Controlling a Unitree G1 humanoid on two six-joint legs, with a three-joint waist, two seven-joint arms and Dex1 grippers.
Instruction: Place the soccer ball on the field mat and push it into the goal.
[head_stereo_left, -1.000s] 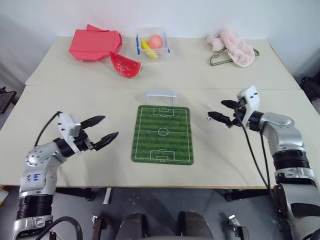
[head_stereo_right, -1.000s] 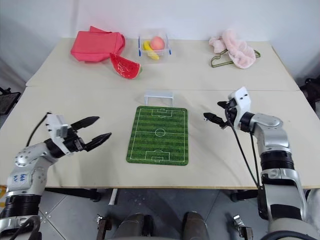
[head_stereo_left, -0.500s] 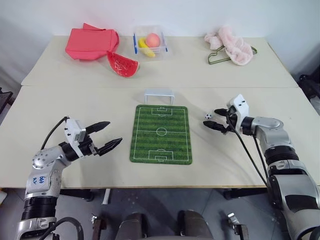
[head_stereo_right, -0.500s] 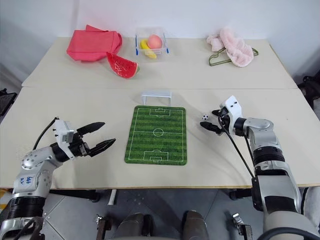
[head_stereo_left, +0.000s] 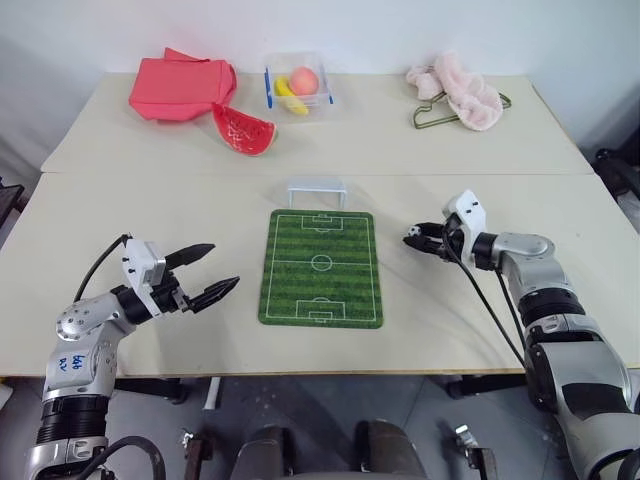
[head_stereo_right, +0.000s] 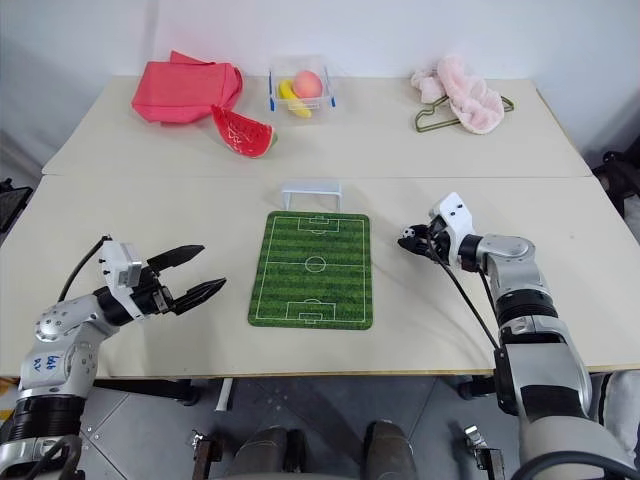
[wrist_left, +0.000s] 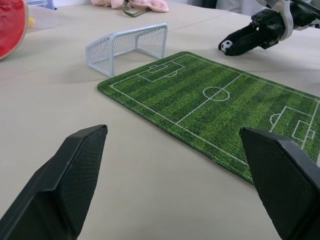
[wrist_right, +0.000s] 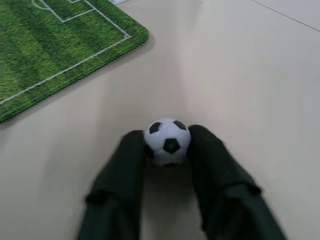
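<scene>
I need to use my right gripper to set the soccer ball down in the white-lined box at the field mat's near end (head_stereo_left: 317, 306).
The tiny black-and-white soccer ball (wrist_right: 167, 141) rests on the table just right of the field mat (head_stereo_left: 321, 267), near its far right corner. My right gripper (head_stereo_left: 417, 238) points left, low over the table, and is shut on the soccer ball, with a black finger (wrist_right: 127, 165) pressed against each side. The small white goal (head_stereo_left: 316, 190) stands at the mat's far edge. Left of the mat, above the table, my left gripper (head_stereo_left: 224, 265) hangs open and holds nothing.
At the back of the table lie a red bag (head_stereo_left: 180, 85), a watermelon slice (head_stereo_left: 243, 128), a clear box of fruit (head_stereo_left: 297, 84) and a pink cloth on a hanger (head_stereo_left: 455, 90). A seam between two tabletops (head_stereo_left: 150, 174) runs behind the goal.
My right gripper has dropped and moved left to the ball, and its fingers have shut on it. The left arm has moved a little to the right and toward the near edge.
</scene>
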